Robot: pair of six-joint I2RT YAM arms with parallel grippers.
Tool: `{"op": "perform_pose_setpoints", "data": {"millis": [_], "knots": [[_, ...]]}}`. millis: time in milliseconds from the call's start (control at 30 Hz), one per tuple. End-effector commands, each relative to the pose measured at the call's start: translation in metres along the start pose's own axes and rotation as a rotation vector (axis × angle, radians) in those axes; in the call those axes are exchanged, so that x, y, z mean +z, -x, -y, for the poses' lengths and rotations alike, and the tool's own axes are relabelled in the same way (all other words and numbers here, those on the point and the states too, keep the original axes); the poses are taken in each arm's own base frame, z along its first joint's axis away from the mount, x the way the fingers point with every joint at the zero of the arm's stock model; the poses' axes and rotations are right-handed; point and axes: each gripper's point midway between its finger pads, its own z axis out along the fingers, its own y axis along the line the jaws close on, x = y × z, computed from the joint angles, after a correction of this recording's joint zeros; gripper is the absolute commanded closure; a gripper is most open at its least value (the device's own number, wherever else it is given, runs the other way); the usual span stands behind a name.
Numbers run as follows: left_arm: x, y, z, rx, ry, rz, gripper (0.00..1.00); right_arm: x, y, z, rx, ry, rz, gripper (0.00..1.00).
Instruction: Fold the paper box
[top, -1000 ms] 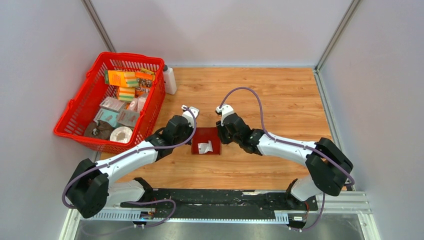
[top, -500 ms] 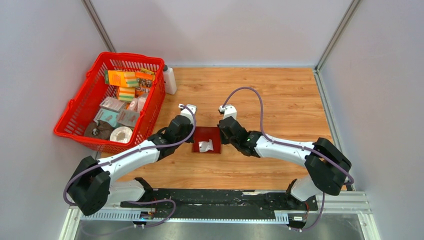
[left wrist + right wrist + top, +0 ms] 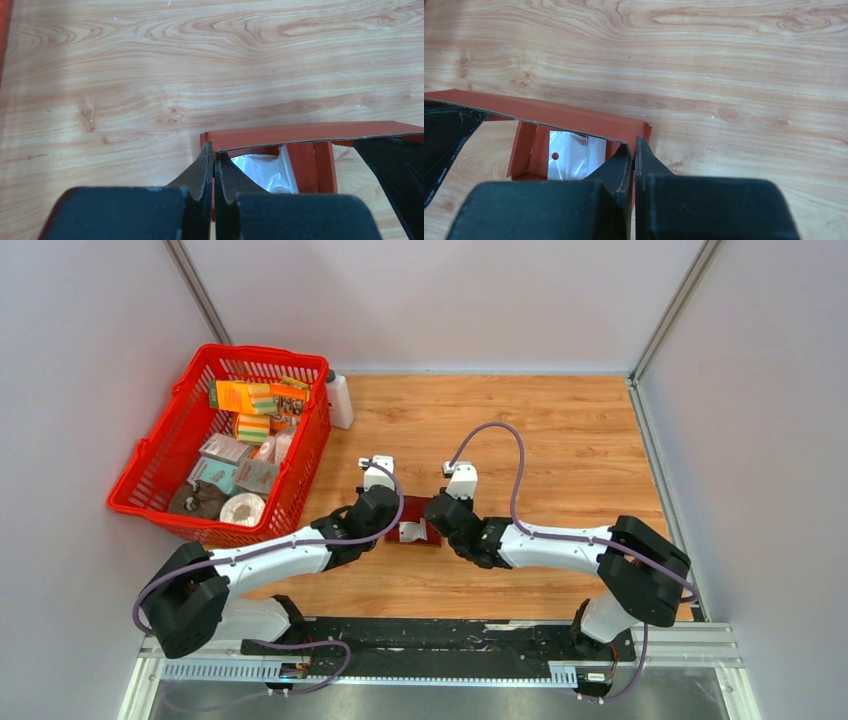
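I can see both my grippers pinching the edge of the raised lid over the open box, so next I let go of the lid with my right gripper and take the box's near corner (image 3: 439, 543).
The paper box (image 3: 414, 532) is dark red cardboard, open on top, at the middle of the table between my two grippers. A white plastic bag (image 3: 262, 172) lies inside it, and it also shows in the right wrist view (image 3: 571, 160). My left gripper (image 3: 393, 524) is shut on the left corner of the box's raised lid; in the left wrist view (image 3: 213, 150) the thin lid edge sits between the fingers. My right gripper (image 3: 437, 521) is shut on the right corner of the box's lid (image 3: 564, 116).
A big red mesh basket (image 3: 160, 475) with several printed packages stands at the far left. A white bottle (image 3: 339, 400) stands beside its far right corner. Grey walls enclose the wooden table (image 3: 560, 440) on three sides.
Both grippers have turned almost in place and shut at the box's two sides. They now cover most of the box in the top view.
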Motion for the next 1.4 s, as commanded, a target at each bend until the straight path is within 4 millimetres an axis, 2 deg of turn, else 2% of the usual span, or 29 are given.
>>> {"op": "perform_pose_setpoints", "data": {"millis": [0,300,500,633,733,767,933,1067,1133,1167,1200,1267,1300,1367], "knots": [[-0.001,-0.003,0.008,-0.06,0.006,0.045,1.0,-0.001,0.008,-0.002,0.128,-0.022,0.102,1.0],[-0.005,-0.037,0.008,-0.06,-0.03,0.014,1.0,-0.01,-0.007,0.011,0.213,-0.044,0.137,1.0],[-0.013,-0.044,0.007,-0.059,-0.034,0.024,1.0,-0.02,-0.02,0.009,0.192,-0.068,0.175,1.0],[-0.017,-0.049,0.005,-0.066,-0.047,0.036,1.0,-0.029,-0.014,0.007,0.165,-0.084,0.212,0.99],[-0.019,-0.052,0.002,-0.058,-0.043,0.037,1.0,-0.034,-0.01,0.008,0.151,-0.084,0.209,0.88],[-0.02,-0.054,0.001,-0.053,-0.039,0.038,1.0,-0.034,-0.008,0.005,0.155,-0.077,0.207,0.87],[-0.023,-0.055,-0.001,-0.046,-0.042,0.057,1.0,-0.034,-0.022,0.006,0.113,-0.065,0.153,0.8],[-0.023,-0.061,-0.003,-0.034,-0.042,0.055,1.0,-0.041,-0.024,-0.005,0.075,-0.022,0.122,0.74],[-0.022,-0.062,-0.005,-0.016,-0.031,0.053,1.0,-0.052,-0.024,-0.01,0.074,0.017,0.109,0.64],[-0.022,-0.063,-0.006,-0.013,-0.027,0.051,1.0,-0.06,-0.031,-0.018,0.067,0.063,0.076,0.58],[-0.021,-0.064,-0.006,-0.015,-0.023,0.049,1.0,-0.066,-0.032,-0.021,0.073,0.095,0.052,0.49],[-0.021,-0.066,-0.006,-0.021,-0.021,0.05,1.0,-0.077,-0.051,-0.024,0.07,0.147,-0.042,0.41],[-0.02,-0.069,-0.006,-0.026,-0.017,0.047,1.0,-0.083,-0.054,-0.024,0.075,0.173,-0.074,0.34],[-0.02,-0.071,-0.005,-0.029,-0.015,0.047,1.0,-0.093,-0.071,-0.02,0.075,0.209,-0.146,0.27]]}}
